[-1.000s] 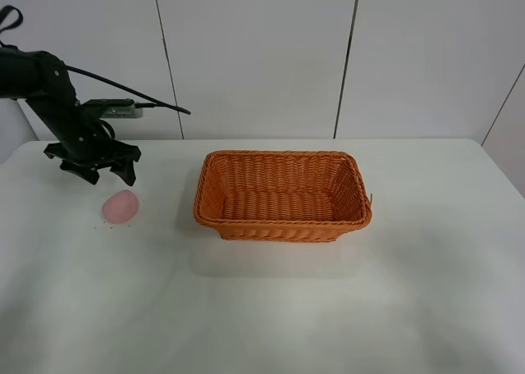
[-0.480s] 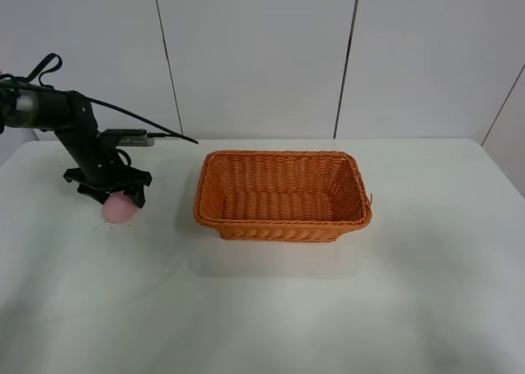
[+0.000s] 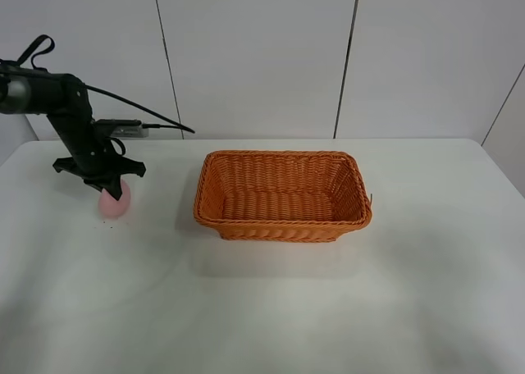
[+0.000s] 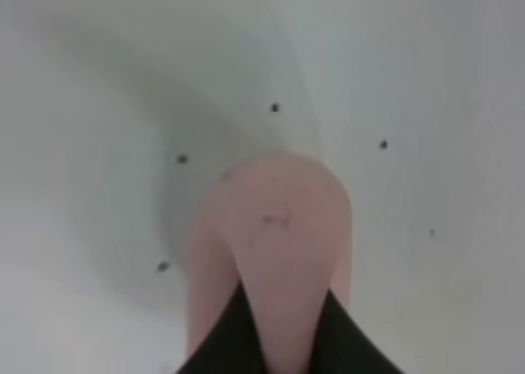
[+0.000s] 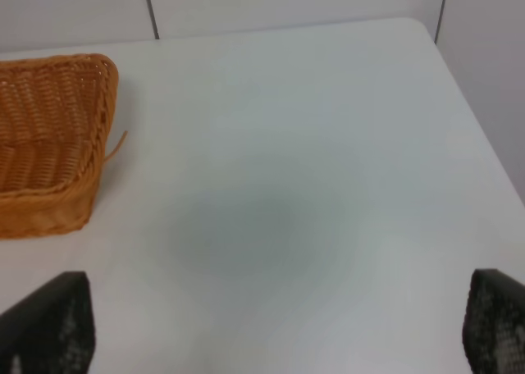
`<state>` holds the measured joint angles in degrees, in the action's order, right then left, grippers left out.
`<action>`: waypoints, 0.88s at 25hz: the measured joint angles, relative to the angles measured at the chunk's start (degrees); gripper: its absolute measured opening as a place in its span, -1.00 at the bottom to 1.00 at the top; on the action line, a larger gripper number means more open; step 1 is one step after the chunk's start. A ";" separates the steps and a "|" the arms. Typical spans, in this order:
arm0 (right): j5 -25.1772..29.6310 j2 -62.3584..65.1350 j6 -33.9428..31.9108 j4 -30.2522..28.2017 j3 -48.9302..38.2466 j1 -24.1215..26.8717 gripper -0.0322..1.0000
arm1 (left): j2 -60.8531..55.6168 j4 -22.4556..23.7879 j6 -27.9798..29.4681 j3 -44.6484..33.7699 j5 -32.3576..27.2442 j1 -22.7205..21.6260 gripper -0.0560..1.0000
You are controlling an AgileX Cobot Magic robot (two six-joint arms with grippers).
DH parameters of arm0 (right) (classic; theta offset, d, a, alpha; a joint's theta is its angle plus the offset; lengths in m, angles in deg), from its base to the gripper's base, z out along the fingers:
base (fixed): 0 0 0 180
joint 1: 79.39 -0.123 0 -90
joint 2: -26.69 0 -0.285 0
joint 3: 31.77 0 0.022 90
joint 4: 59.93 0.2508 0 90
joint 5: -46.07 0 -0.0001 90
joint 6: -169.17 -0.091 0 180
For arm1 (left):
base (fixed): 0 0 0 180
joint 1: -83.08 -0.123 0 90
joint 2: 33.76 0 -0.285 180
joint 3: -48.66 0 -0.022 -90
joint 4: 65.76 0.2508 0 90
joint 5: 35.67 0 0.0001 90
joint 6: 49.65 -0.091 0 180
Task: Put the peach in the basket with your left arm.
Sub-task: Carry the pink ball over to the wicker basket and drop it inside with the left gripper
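Note:
The peach will leave my left gripper on the orange wicker basket's bottom, midway [image 3: 278, 209] along its near side.
The pale pink peach [image 3: 113, 205] is held just above the white table, far left of the orange wicker basket [image 3: 283, 226]. My left gripper [image 3: 109, 190] is down on the peach from above, its black fingers closed against both sides. In the left wrist view the peach [image 4: 279, 218] fills the middle, with both fingers [image 4: 215, 345] pressed on it and the gripper [image 4: 283, 296] closed around it. My right gripper [image 5: 271, 341] is open and empty over bare table, right of the basket's corner [image 5: 49, 193]. It does not show in the exterior view.
The white table [image 3: 262, 308] has small dark specks [image 4: 274, 107] around the peach. A white panelled wall stands behind it. The left arm's black cable [image 3: 139, 109] trails toward the wall.
My left gripper came down from above the peach onto it and its fingers narrowed around it. The peach shifted slightly left and toward the wall. The basket has not moved.

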<state>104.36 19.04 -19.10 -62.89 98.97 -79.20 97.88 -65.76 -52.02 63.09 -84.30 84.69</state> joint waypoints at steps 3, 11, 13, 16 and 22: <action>0.00 0.00 0.00 0.00 0.00 0.00 0.41 | -2.39 0.00 0.84 5.66 -5.98 0.00 -0.64; 0.00 0.00 0.00 0.00 0.00 0.00 0.41 | -5.30 -4.00 1.38 16.93 -16.00 3.61 -0.64; 0.00 0.00 0.00 0.00 0.00 0.00 0.41 | -5.30 -4.47 1.65 18.64 -17.14 6.33 -0.64; 0.00 0.00 0.00 0.00 0.00 0.00 0.41 | -4.99 -4.61 2.37 20.80 -17.26 11.90 -0.64; 0.00 0.00 0.00 0.00 0.00 0.00 0.41 | 1.61 -5.21 4.00 29.33 -17.68 24.34 -0.64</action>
<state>104.36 19.04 -19.10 -62.89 98.97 -79.20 99.49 -70.97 -48.02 92.42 -101.97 109.03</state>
